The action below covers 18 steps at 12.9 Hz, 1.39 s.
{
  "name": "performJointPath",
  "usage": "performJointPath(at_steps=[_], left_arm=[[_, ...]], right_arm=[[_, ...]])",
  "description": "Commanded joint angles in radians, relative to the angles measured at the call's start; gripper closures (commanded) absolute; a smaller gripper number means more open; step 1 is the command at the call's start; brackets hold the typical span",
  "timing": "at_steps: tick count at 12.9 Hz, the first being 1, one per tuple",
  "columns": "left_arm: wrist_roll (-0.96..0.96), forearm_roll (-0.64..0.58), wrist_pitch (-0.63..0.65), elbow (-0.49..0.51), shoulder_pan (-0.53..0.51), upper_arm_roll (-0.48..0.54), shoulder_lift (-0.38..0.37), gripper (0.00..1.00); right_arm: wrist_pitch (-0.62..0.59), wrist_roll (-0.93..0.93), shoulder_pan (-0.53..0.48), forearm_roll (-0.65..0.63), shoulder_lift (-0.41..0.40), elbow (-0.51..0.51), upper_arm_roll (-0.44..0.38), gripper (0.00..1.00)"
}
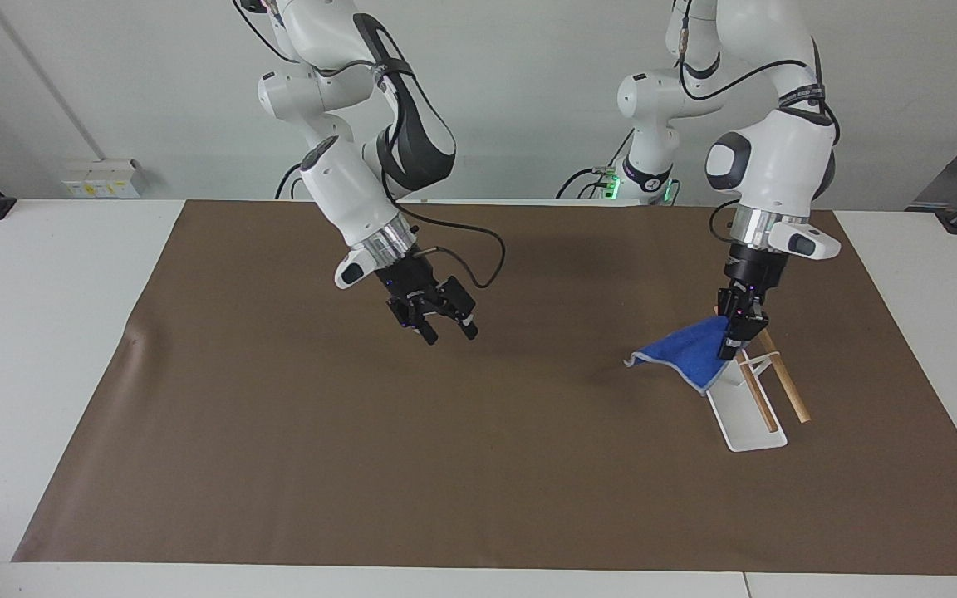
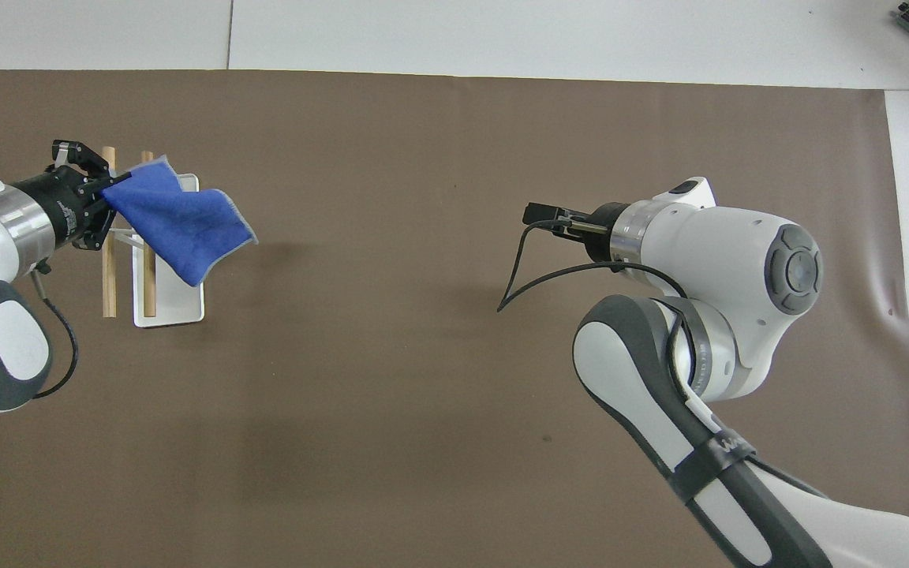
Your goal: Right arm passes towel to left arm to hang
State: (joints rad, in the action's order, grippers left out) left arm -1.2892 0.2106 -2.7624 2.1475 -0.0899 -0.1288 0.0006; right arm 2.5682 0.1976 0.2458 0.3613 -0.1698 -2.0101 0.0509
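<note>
The robot's left gripper will release the blue towel, now hanging from it by one corner, draped over the two wooden rods of the small rack (image 2: 147,226).
The blue towel (image 1: 683,352) hangs spread out from my left gripper (image 1: 729,347), which is shut on one of its corners. The gripper is over the small rack (image 1: 746,415), a white base with two wooden rods (image 1: 777,374). The towel drapes from the gripper over the rod and base toward the middle of the table; I cannot tell if it touches a rod. In the overhead view the towel (image 2: 180,222) covers part of one rod beside the left gripper (image 2: 110,194). My right gripper (image 1: 448,330) is open and empty above the mat's middle, also seen in the overhead view (image 2: 540,213).
A brown mat (image 1: 362,448) covers most of the white table (image 1: 46,274). A black cable (image 2: 514,276) loops from the right wrist. The rack's base (image 2: 174,308) stands toward the left arm's end of the mat.
</note>
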Motion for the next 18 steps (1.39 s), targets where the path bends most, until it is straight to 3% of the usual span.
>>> performJointPath(at_steps=[1, 5, 8, 12, 15, 18], left_arm=[[0.065, 0.012, -0.019, -0.005, -0.008, 0.05, 0.01, 1.0], [0.214, 0.012, -0.019, -0.003, -0.013, 0.132, 0.022, 1.0], [0.281, 0.012, -0.016, 0.003, -0.014, 0.169, 0.024, 1.0], [0.329, 0.012, -0.02, 0.05, -0.016, 0.184, 0.036, 1.0], [0.335, 0.013, -0.023, 0.084, -0.025, 0.186, 0.033, 1.0], [0.335, 0.012, -0.069, 0.182, -0.022, 0.187, 0.001, 1.0]], right_arm=[[-0.142, -0.027, -0.066, -0.19, 0.01, 0.042, 0.006, 0.0], [-0.389, -0.021, -0.147, -0.37, 0.012, 0.172, 0.004, 0.0], [-0.575, -0.02, -0.204, -0.38, 0.035, 0.279, 0.006, 0.0], [-0.686, -0.021, -0.259, -0.38, 0.131, 0.303, -0.005, 0.0], [-0.871, -0.035, -0.194, -0.377, 0.157, 0.396, -0.135, 0.0], [-1.003, -0.11, -0.221, -0.371, 0.188, 0.436, -0.157, 0.0]])
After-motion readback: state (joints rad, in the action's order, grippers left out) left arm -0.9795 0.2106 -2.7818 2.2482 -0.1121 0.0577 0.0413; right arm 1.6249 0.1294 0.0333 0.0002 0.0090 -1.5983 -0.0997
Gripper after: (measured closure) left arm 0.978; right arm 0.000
